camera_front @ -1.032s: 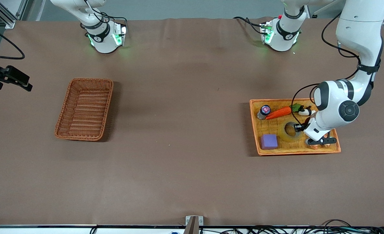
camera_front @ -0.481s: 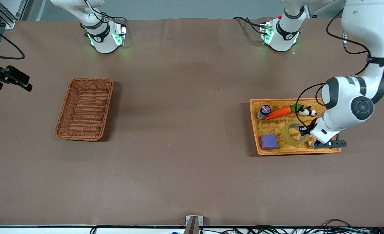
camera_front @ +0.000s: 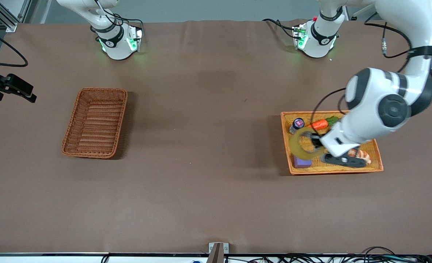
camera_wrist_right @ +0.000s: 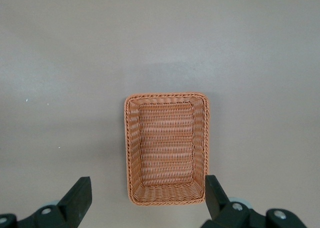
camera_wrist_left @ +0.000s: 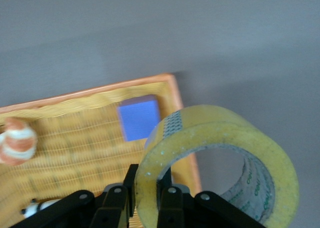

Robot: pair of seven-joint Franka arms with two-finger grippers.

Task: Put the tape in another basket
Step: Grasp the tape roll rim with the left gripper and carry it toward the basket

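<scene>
My left gripper is going to set the tape, now hanging tilted over the tray basket, down for me on the table (camera_front: 191,131) between the reddish-brown basket and the tray basket.
The tape (camera_front: 301,144), a yellowish translucent ring, hangs tilted in the air over the orange-yellow tray basket (camera_front: 333,170), above the end of the tray toward the right arm. My left gripper (camera_front: 316,141) is shut on the ring's wall. In the left wrist view the fingers (camera_wrist_left: 131,180) pinch the tape (camera_wrist_left: 220,133) from inside and outside, around the left gripper's point (camera_wrist_left: 150,190). The reddish-brown basket (camera_front: 95,122) lies empty toward the right arm's end. My right gripper (camera_wrist_right: 147,193) hangs open high over that basket (camera_wrist_right: 166,148); it is partly in the front view.
In the tray are a carrot (camera_front: 319,124), a small jar (camera_front: 297,124), a purple block (camera_front: 300,163) partly under the tape, and a striped orange-white piece (camera_front: 362,155). My black right gripper (camera_front: 9,87) juts in at the right arm's end of the table.
The left gripper, shut on the tape's rim, has lifted the tape out of the tray and swung it toward the right arm's end. The right arm has not moved.
</scene>
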